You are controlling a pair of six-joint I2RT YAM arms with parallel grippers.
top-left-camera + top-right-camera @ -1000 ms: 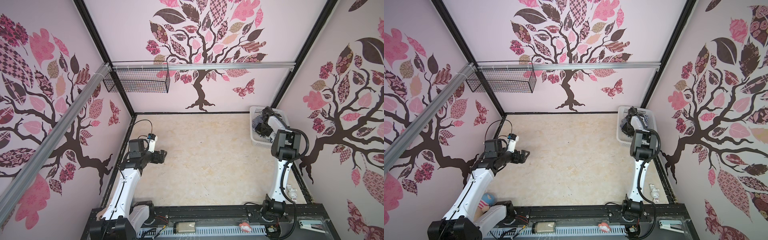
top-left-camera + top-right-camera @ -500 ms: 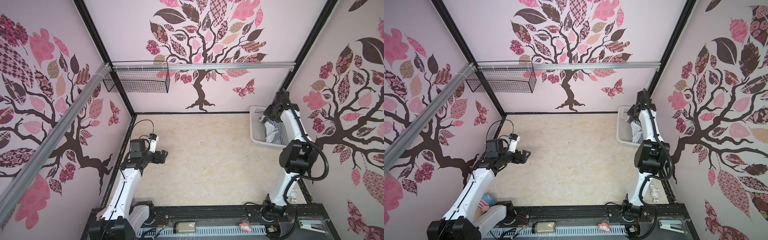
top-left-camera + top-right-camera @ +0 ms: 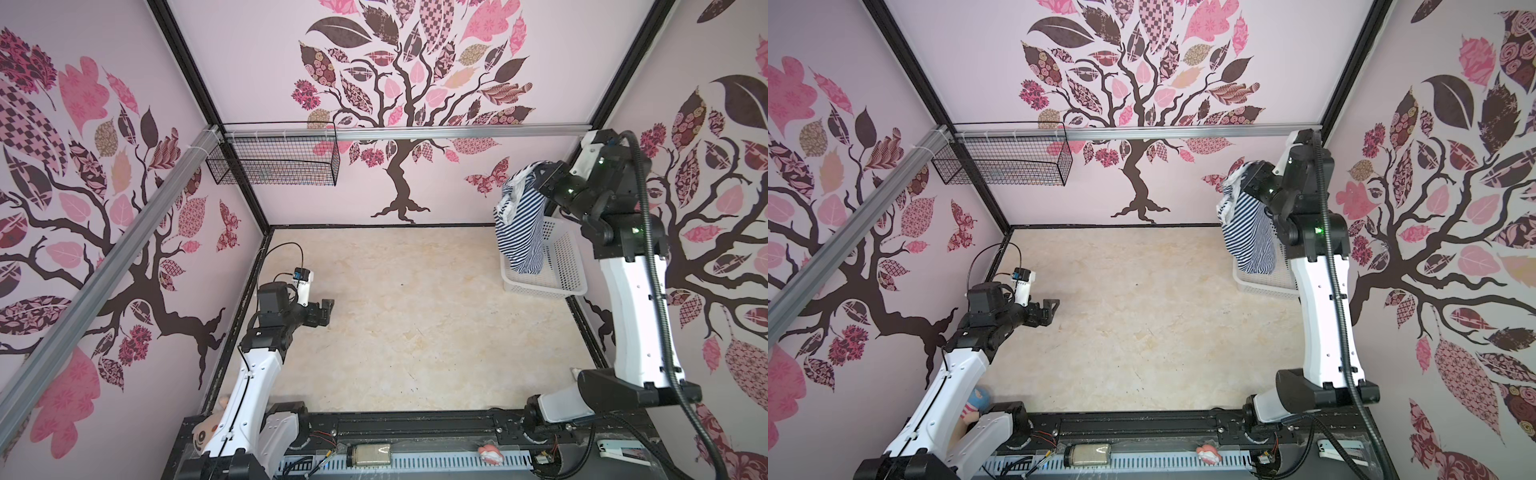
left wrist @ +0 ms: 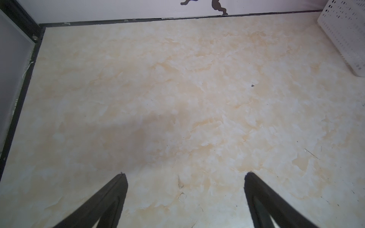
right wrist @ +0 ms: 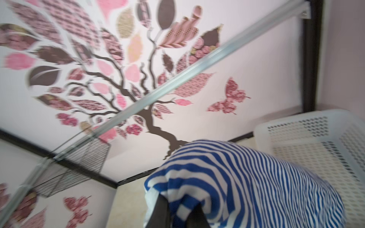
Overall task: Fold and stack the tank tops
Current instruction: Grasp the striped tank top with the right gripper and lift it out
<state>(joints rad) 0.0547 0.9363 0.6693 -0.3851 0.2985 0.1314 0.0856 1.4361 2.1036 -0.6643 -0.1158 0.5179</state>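
The robot's right gripper needs to put the striped tank top down on the bare middle of the table (image 3: 421, 328).
One striped tank top (image 3: 521, 224) (image 3: 1250, 232) hangs bunched in the air above the white basket (image 3: 561, 266) at the back right. My right gripper (image 3: 536, 174) (image 3: 1246, 176) is shut on its upper edge, high over the table. In the right wrist view the blue-and-white fabric (image 5: 246, 177) drapes over the right gripper (image 5: 177, 209) and hides most of both fingers. My left gripper (image 3: 328, 309) (image 3: 1052, 309) hovers low over the left side of the table. Its jaws stand wide open with only bare tabletop between them in the left wrist view (image 4: 184, 174).
The white perforated basket (image 3: 1266, 286) (image 4: 345, 35) (image 5: 316, 138) stands against the right wall. A black wire basket (image 3: 274, 162) hangs from the metal rail at the back left. A plush doll (image 3: 976, 401) lies by the left arm's base.
My right arm has risen out of the basket, pulling the striped tank top up into the air. The left gripper has opened a little wider and stayed in place.
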